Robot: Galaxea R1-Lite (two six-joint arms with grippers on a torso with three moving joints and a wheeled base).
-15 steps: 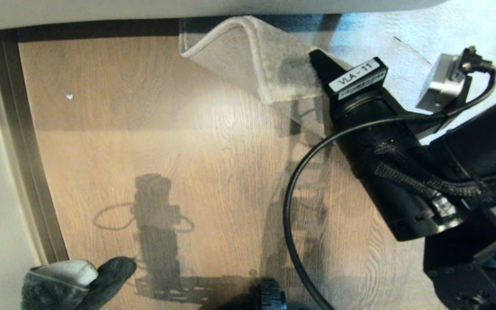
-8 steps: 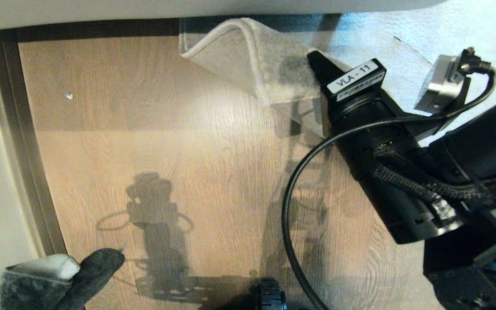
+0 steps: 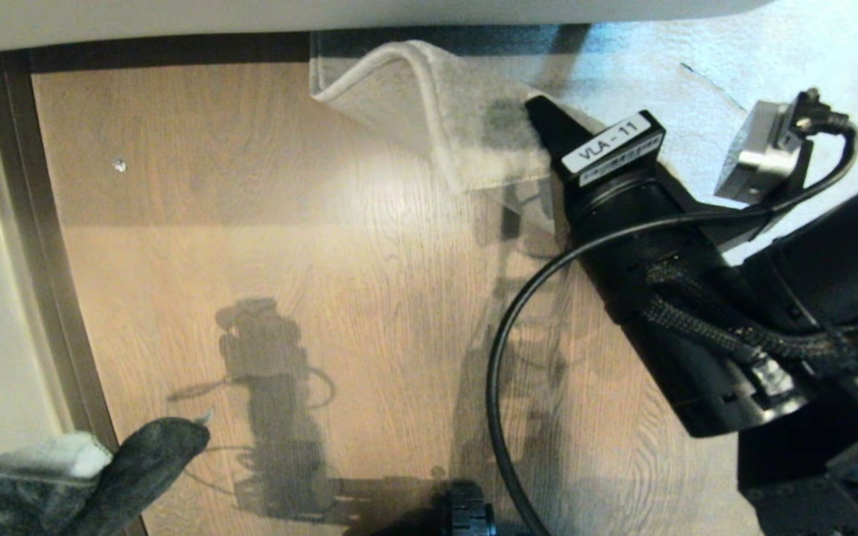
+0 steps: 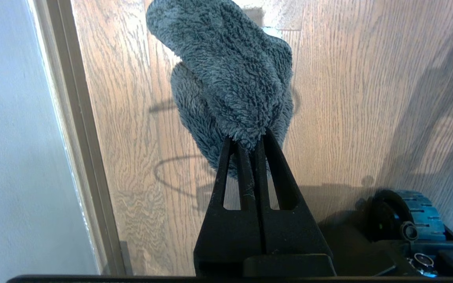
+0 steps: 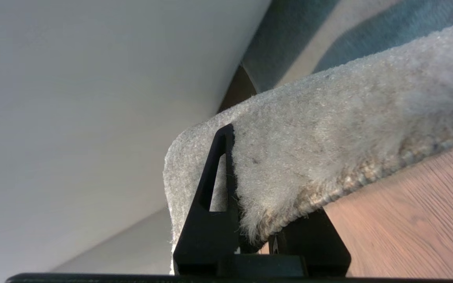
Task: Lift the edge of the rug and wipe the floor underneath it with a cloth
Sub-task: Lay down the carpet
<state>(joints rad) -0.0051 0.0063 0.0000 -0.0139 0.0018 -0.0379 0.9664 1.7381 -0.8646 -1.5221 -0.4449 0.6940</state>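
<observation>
I should release the rug edge flat on the bare planks [image 3: 453, 353] beside the right arm's looping cable with my right gripper.
The rug edge [image 3: 429, 104] is raised off the floor [image 3: 287, 223] at the top middle of the head view, its corner folded up. My right gripper [image 3: 541, 123] is shut on that edge; the right wrist view shows the pile of the rug edge [image 5: 328, 129] pinched in the right gripper [image 5: 250, 169], one finger hidden behind the rug. The dark grey fluffy cloth [image 3: 64, 484] hangs at the lower left corner of the head view, above the planks. In the left wrist view my left gripper [image 4: 246, 137] is shut on the cloth [image 4: 230, 78].
A pale wall with a dark baseboard strip [image 3: 34, 246] runs along the left of the bare planks. A white surface [image 3: 250, 18] spans the far side. My base's wheel [image 3: 466, 514] is at the near edge, and the right arm's cable [image 3: 500, 357] loops over the floor.
The cloth has slid toward the lower left corner of the head view, nearer the baseboard. The right gripper still holds the rug edge up, shifted only slightly.
</observation>
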